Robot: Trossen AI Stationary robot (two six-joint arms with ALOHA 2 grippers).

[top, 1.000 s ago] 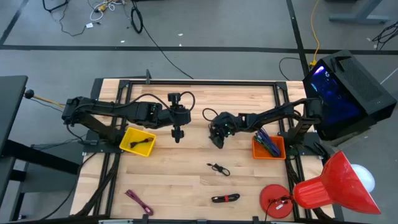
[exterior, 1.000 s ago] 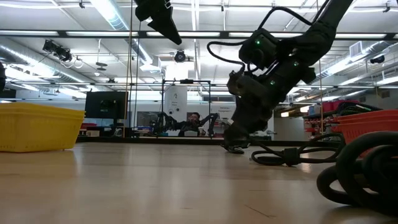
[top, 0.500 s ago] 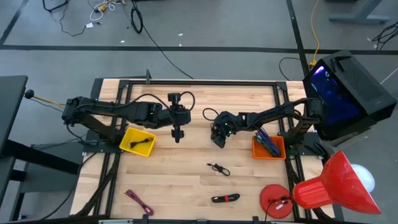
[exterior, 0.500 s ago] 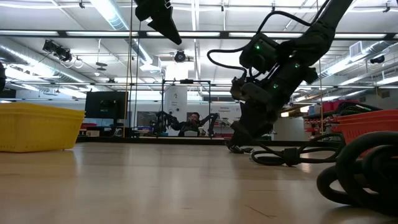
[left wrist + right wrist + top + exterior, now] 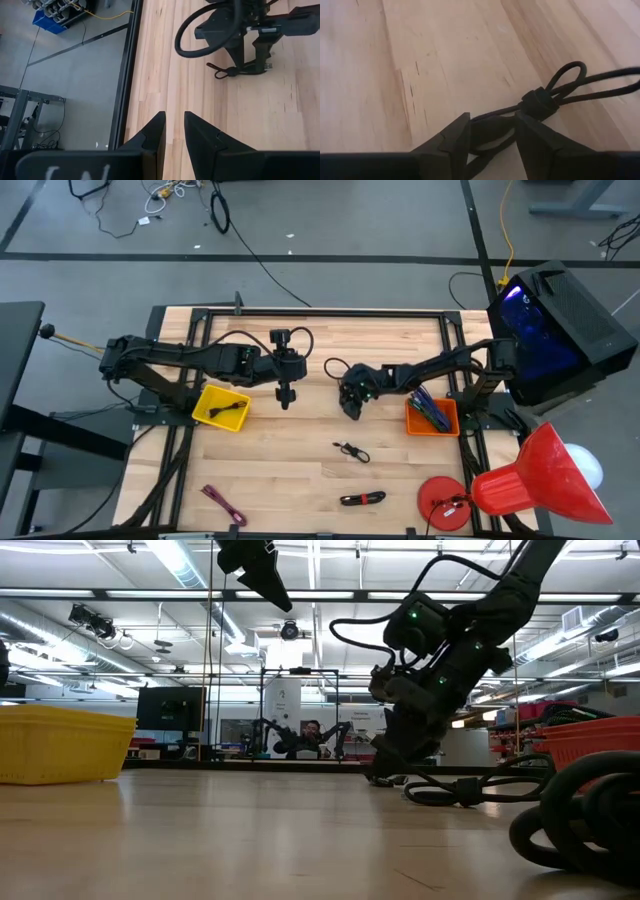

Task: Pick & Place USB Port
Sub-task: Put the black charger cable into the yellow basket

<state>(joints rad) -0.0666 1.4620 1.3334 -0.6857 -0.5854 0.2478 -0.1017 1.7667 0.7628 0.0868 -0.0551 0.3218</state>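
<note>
The black cable slants across my right fingers; next I open, turn and pinch its plug end (image 5: 491, 130), leaving its wrap clear for my left gripper.
My right gripper (image 5: 350, 408) is down at the table's middle, open around a small black bundled cable (image 5: 537, 102). The cable lies flat on the wood, with a wrap around its middle and a loop (image 5: 567, 75) reaching away from the fingers. The left wrist view shows this cable (image 5: 225, 74) beside the right gripper (image 5: 250, 62). My left gripper (image 5: 285, 400) hangs in the air to the left of it. Its fingers (image 5: 174, 117) are a narrow gap apart and hold nothing. My right gripper has the cable's strands (image 5: 490, 122) between its two open fingers, just short of the wrap. The fingers (image 5: 455, 137) slant down onto it from above and lie across the strands. The cable rests on the table and is not lifted.
A yellow bin (image 5: 205, 405) with a black cable stands at the left. An orange bin (image 5: 432, 422) with cables stands at the right. Another black cable (image 5: 350, 450), a black-and-red one (image 5: 362, 499) and a pink one (image 5: 222, 503) lie nearer. A red lamp (image 5: 520, 480) is at the near right corner.
My right gripper has shifted a little toward the table's right while staying down at the table top. The left arm has kept still.
</note>
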